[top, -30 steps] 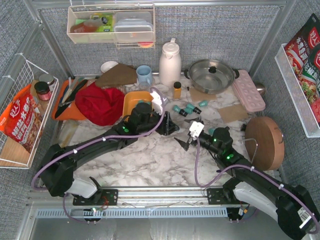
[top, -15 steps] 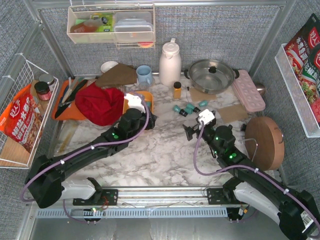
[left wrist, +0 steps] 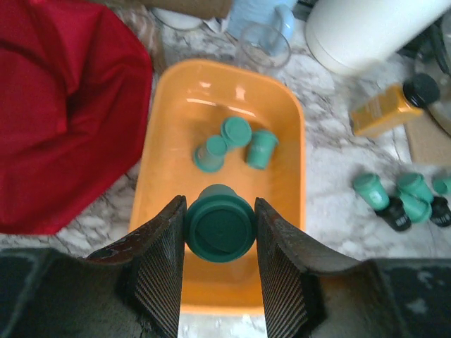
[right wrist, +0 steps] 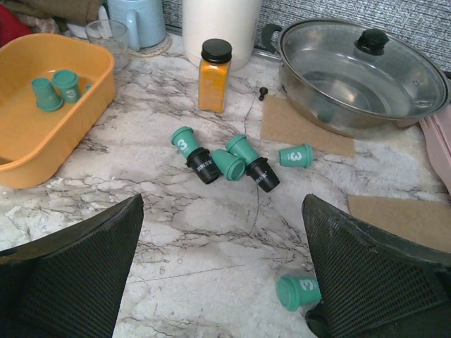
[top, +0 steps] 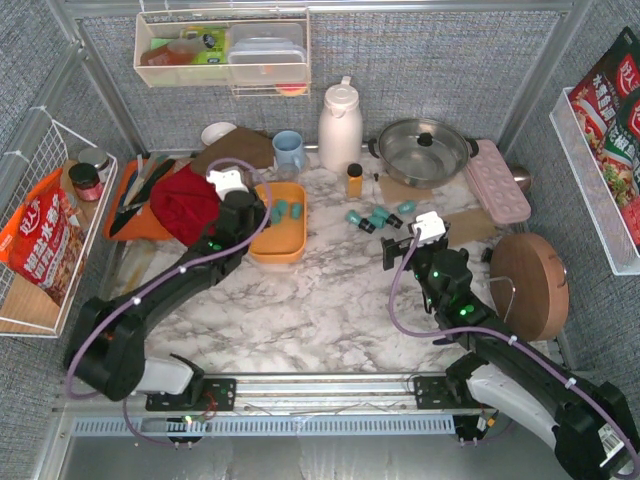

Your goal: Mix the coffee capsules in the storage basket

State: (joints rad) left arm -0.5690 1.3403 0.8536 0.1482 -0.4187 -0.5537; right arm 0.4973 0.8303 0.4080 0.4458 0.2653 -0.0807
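Observation:
The black capsule lies against the teal capsule nearest the amber bottle. My right gripper will close on the body of the black capsule point(top: 366, 225) point(right wrist: 204, 166).
The storage basket point(top: 277, 246) is an orange tray left of centre with three teal coffee capsules point(left wrist: 236, 132) lying in its far half. My left gripper point(left wrist: 220, 229) hangs over the basket's near end point(left wrist: 296, 141), shut on another teal capsule point(left wrist: 220, 227) held by its rim between both pads. In the top view this gripper point(top: 250, 214) sits at the basket's left edge. Several teal and black capsules point(right wrist: 225, 162) lie loose on the marble; one teal capsule point(right wrist: 296, 292) lies by my right finger. My right gripper point(right wrist: 222, 211) is open and empty, just short of that cluster point(top: 375, 218).
A red cloth point(top: 195, 205) lies left of the basket, with an orange cutting board point(top: 135, 215) beyond it. Behind stand a blue mug point(top: 288, 150), a white jug point(top: 340, 125), an amber bottle point(right wrist: 213, 84) and a steel pot point(right wrist: 359, 77). A pink egg tray point(top: 497, 180) and round wooden board point(top: 528, 285) are at right.
My left arm has swung left and back with the teal capsule, uncovering the basket. My right gripper has moved a little farther out toward the loose capsules, still open.

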